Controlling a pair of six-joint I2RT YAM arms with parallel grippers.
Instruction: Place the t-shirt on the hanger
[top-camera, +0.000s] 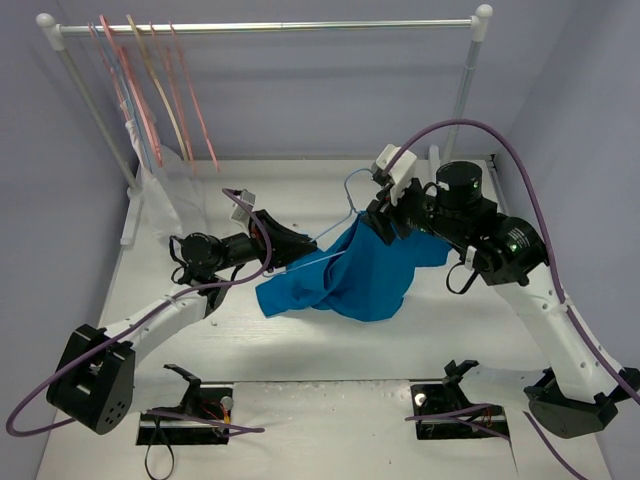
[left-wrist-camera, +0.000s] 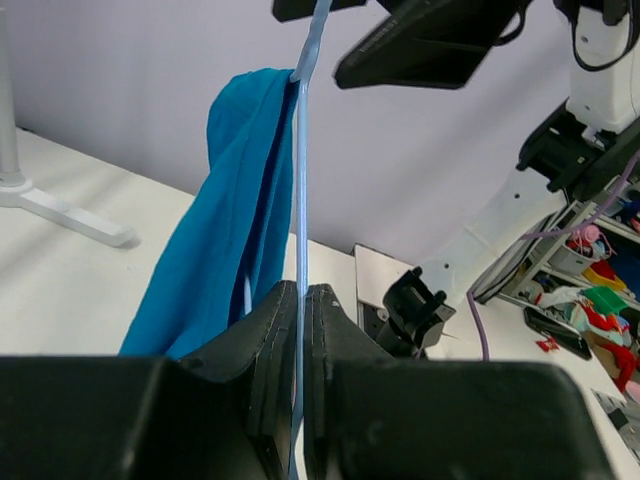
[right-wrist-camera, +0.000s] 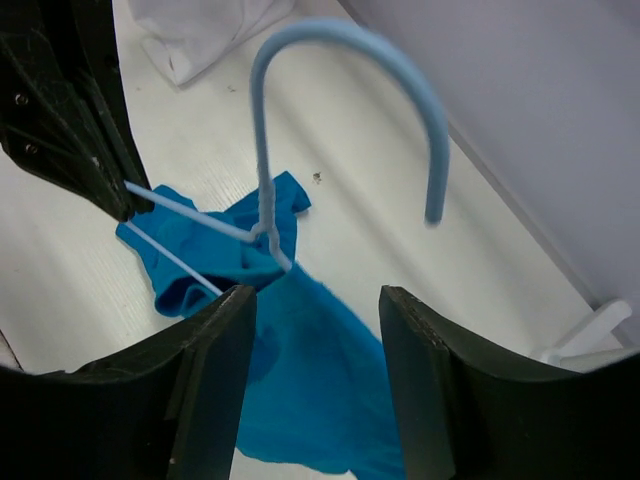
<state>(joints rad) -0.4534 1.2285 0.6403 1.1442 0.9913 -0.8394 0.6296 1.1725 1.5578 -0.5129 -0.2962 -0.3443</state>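
Note:
The left gripper is blocking the hanger's uncovered end, so the right gripper should pinch the t-shirt's top below the hanger's hook (top-camera: 359, 221) before the left gripper backs away.
The bright blue t-shirt (top-camera: 350, 278) hangs bunched over one side of the light-blue hanger (top-camera: 350, 192) above the middle of the table. My left gripper (top-camera: 297, 250) is shut on the hanger's sloping upper arm, near its end (left-wrist-camera: 299, 200), with the shirt (left-wrist-camera: 235, 240) draped just left of that arm in the left wrist view. My right gripper (top-camera: 383, 218) is open and empty, just above the shirt's raised top next to the hanger's hook (right-wrist-camera: 345, 50). In the right wrist view the shirt (right-wrist-camera: 310, 390) lies below the open jaws (right-wrist-camera: 315, 296), and the left gripper (right-wrist-camera: 75, 120) holds the hanger's end.
A clothes rack (top-camera: 270, 27) spans the back, with pink and tan hangers (top-camera: 150, 90) at its left end. A whitish translucent garment (top-camera: 165, 195) lies at the back left. The rack's right pole (top-camera: 465, 90) stands behind my right arm.

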